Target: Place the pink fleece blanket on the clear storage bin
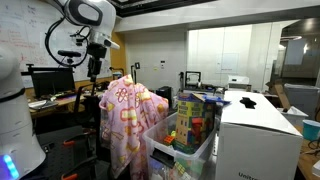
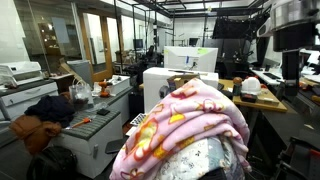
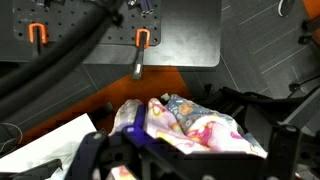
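The robot's gripper needs to next move down to the highest fold (image 1: 127, 83) of the pink fleece blanket and close on it there.
The pink fleece blanket (image 1: 125, 115) with yellow and cream shapes hangs in a tall draped heap against one end of the clear storage bin (image 1: 190, 148), which holds colourful toys and boxes. What holds the blanket up is hidden. It fills the foreground in an exterior view (image 2: 190, 125), with its grey underside showing. My gripper (image 1: 95, 70) hangs above and beside the blanket's top, apart from it, and also shows in an exterior view (image 2: 292, 65). In the wrist view the blanket (image 3: 205, 128) lies below my spread, empty fingers (image 3: 185, 162).
A large opaque white box (image 1: 255, 135) stands next to the bin, and also shows in an exterior view (image 2: 170, 85). Desks with monitors (image 1: 50, 80) stand behind the arm. A cabinet with tools (image 2: 95, 125) and a dark bag (image 2: 40, 130) are nearby.
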